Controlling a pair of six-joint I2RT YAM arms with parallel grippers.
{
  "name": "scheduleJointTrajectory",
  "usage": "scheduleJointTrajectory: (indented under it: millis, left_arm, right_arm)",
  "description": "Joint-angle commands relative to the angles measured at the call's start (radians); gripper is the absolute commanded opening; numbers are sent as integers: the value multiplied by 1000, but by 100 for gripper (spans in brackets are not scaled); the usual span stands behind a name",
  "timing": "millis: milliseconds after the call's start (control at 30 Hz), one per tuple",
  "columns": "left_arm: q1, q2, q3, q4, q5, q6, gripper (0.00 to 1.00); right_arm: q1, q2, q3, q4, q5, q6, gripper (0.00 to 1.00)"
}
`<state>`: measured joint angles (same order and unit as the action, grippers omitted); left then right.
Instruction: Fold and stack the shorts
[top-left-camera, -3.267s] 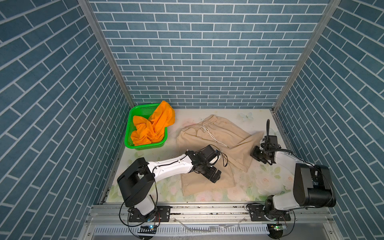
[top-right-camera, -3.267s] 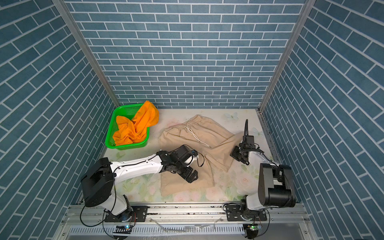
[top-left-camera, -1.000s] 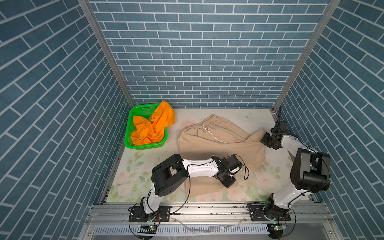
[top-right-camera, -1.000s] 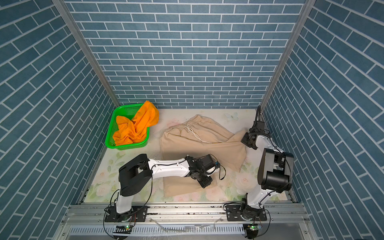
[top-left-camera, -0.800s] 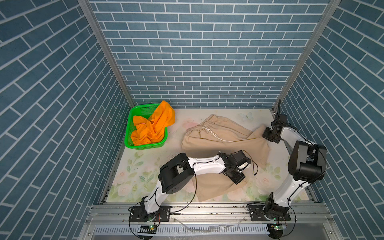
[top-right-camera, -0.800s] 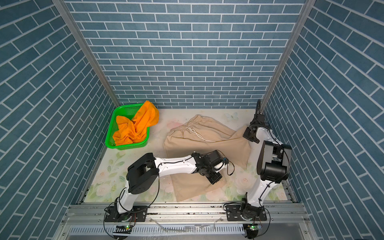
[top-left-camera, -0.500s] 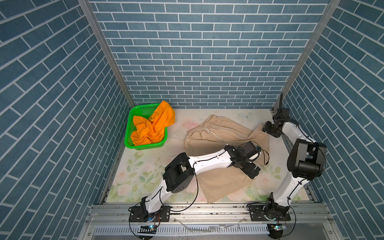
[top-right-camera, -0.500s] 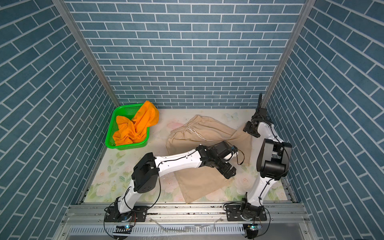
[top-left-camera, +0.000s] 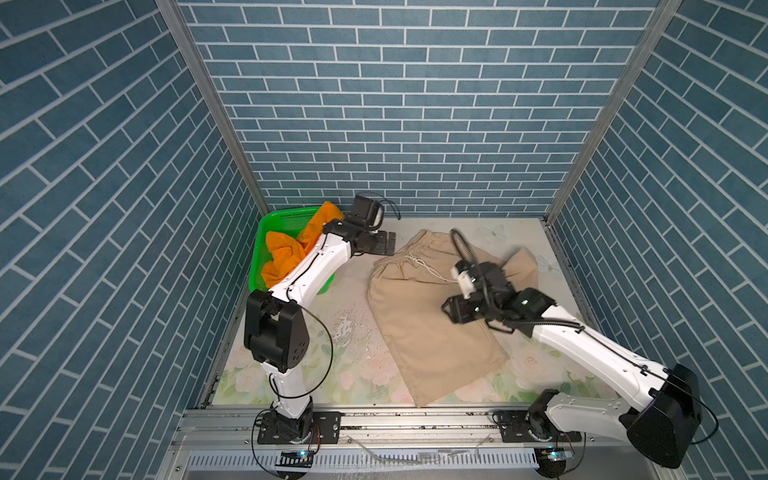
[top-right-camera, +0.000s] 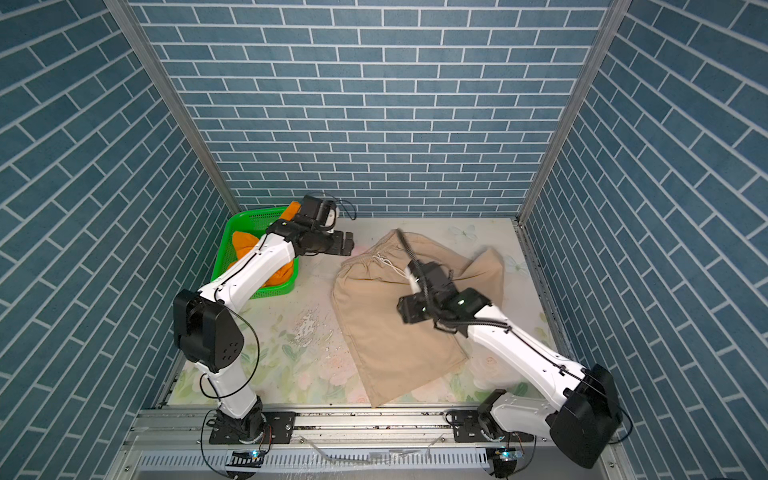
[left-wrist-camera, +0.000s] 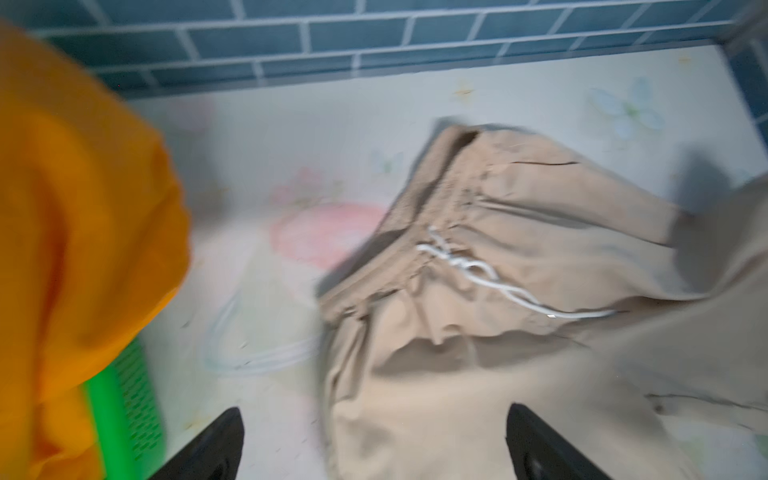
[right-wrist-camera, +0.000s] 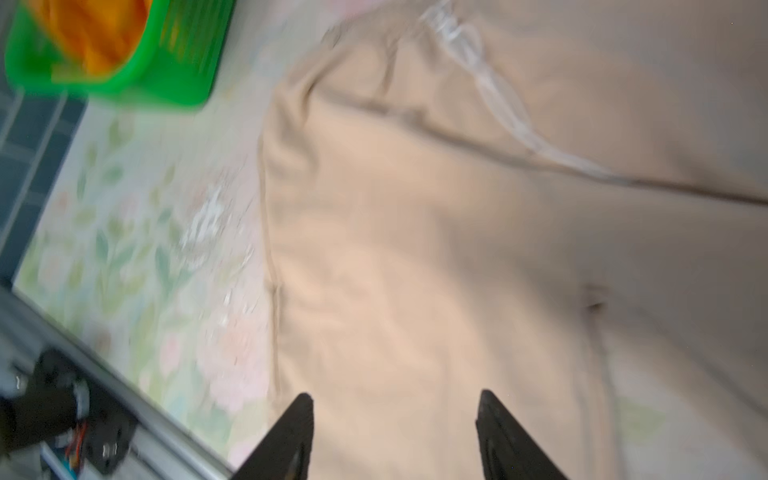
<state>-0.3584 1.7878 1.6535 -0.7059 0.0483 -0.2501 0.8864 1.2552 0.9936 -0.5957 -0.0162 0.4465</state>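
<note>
The beige shorts are the next thing for my left gripper, which will go over to them and close on the waistband's end (top-left-camera: 377, 272) (left-wrist-camera: 350, 318) that is nearest the green basket.
The beige shorts (top-left-camera: 424, 336) (top-right-camera: 390, 332) lie flat on the flowered table, waistband toward the back and white drawstring (left-wrist-camera: 478, 270) on top. One leg end bunches at the back right. The orange shorts (top-left-camera: 286, 253) (top-right-camera: 245, 243) are heaped in the green basket (top-left-camera: 282, 216) (top-right-camera: 249, 216). My left gripper (top-left-camera: 386, 248) (left-wrist-camera: 374, 419) hangs open between the basket and the beige waistband, holding nothing. My right gripper (top-left-camera: 446, 309) (right-wrist-camera: 395, 397) is open above the middle of the beige shorts (right-wrist-camera: 457, 249), empty.
The basket (left-wrist-camera: 124, 399) (right-wrist-camera: 166, 83) stands at the back left corner against the brick wall. Brick walls close in the table on three sides. A metal rail (top-left-camera: 374, 419) with both arm bases runs along the front edge.
The right gripper has opened and let go of the beige shorts. The left arm has swung back from the right side to beside the basket. The right gripper has moved from the back right corner to over the shorts.
</note>
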Motion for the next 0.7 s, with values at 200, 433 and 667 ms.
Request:
scheduleJointTrajectory:
  millis: [200, 433, 667]
  left_arm:
    - [144, -147, -204, -6, 48, -49, 100]
    - [168, -223, -261, 8, -56, -38, 100]
    - [182, -201, -250, 10, 18, -34, 100]
  right_arm:
    - [444, 404, 171, -64, 193, 150, 69]
    - [542, 531, 199, -89, 185, 208, 70]
    - [605, 599, 190, -172, 222, 299, 69]
